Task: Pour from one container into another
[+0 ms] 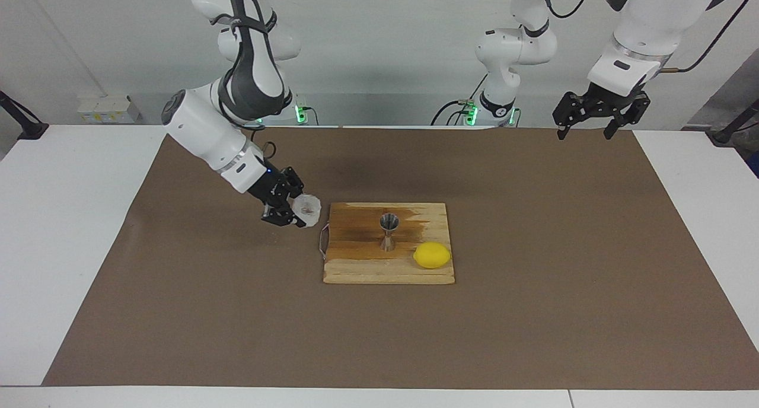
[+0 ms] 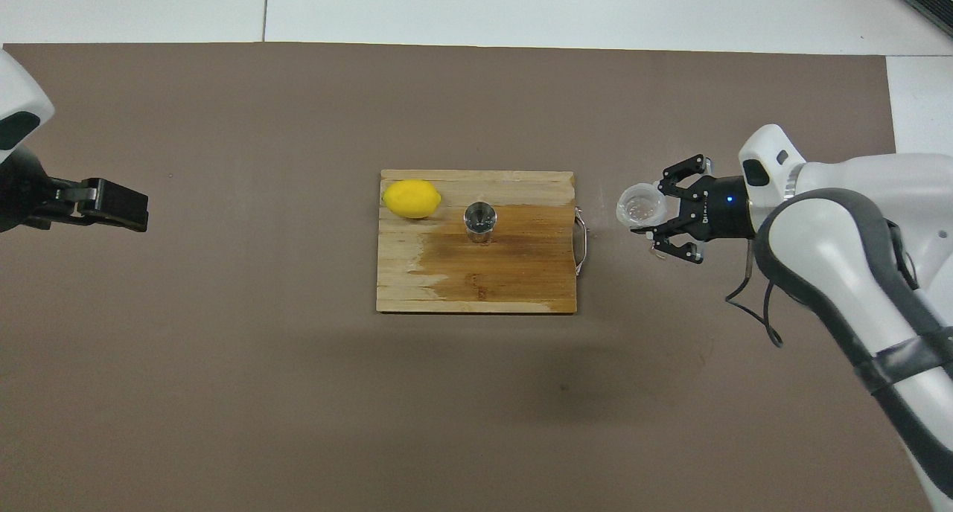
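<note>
The robot's right gripper should release the translucent plastic cup, now still held well above the brown mat, on the brown mat out [image 2: 677, 256] past the metal handle of the board.
The translucent plastic cup [image 1: 308, 209] is between the fingers of my right gripper [image 1: 296, 209], just beside the handle end of the wooden board, well above the brown mat. In the overhead view the cup [image 2: 641, 205] sits at the tips of the right gripper [image 2: 654, 213], its mouth facing up. The steel jigger [image 1: 388, 232] stands upright in the middle of the board and also shows in the overhead view [image 2: 480, 220]. My left gripper [image 1: 584, 133] waits open and empty, raised over the left arm's end of the mat, and shows in the overhead view [image 2: 112, 203].
The wooden board [image 1: 356, 268] lies mid-mat with a dark wet stain and a metal handle [image 1: 323, 242] toward the right arm. A yellow lemon [image 1: 431, 255] lies on the board beside the jigger, toward the left arm's end. A brown mat [image 1: 533, 313] covers the table.
</note>
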